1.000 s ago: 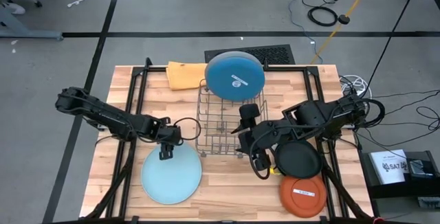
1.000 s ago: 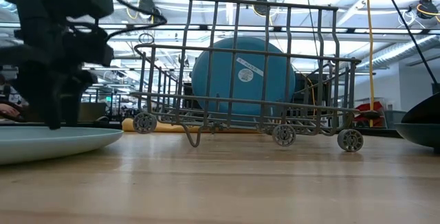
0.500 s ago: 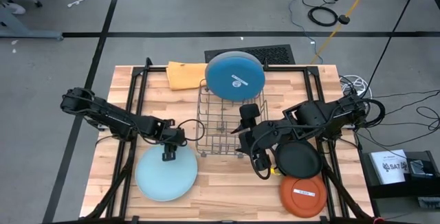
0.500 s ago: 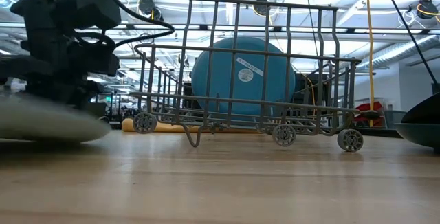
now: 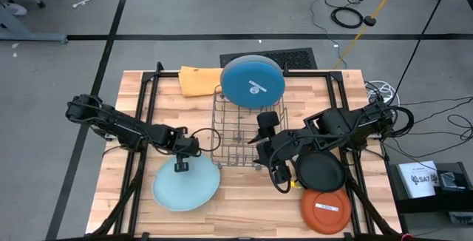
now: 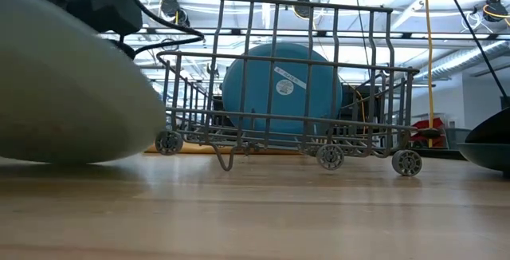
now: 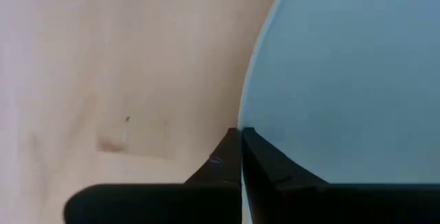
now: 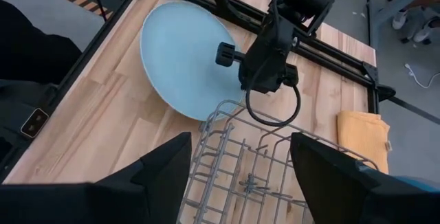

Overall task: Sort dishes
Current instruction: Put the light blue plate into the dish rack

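My left gripper has only the edge of the light blue plate [image 5: 183, 168], which will slip out of the shut fingers onto the wood between the wire rack and the black rail.
A large light blue plate [image 5: 188, 189] is at the near left of the table, with my left gripper [image 5: 181, 166] shut on its far rim. In the low view the plate [image 6: 64, 92] is tilted, its near side raised. A large blue plate [image 5: 253, 80] with a white sticker stands tilted at the far end of the wire rack [image 5: 238, 134]. A black plate [image 5: 324, 171] and an orange plate [image 5: 325, 210] lie flat at the near right. My right gripper [image 5: 283, 180] is open, between the rack and the black plate, touching nothing. My left gripper pinches the pale plate's far rim [image 7: 246, 122] between its two fingers, only at their free ends. The fingers come from above, pointing down. The plate slopes up toward the table's near edge; its near edge is raised off the wood.
An orange cloth [image 5: 198, 80] lies at the far edge, left of the blue plate. The wire rack stands on small wheels [image 6: 329, 157] mid-table. Black frame rails [image 5: 140, 123] run along both sides of the table. Bare wood [image 5: 251, 204] lies between the pale and orange plates.
My left gripper has shut on the pale plate's far rim. The plate lay flat a second ago; it slid a little toward the table's left edge, then its near side rose, and it now stands tilted.
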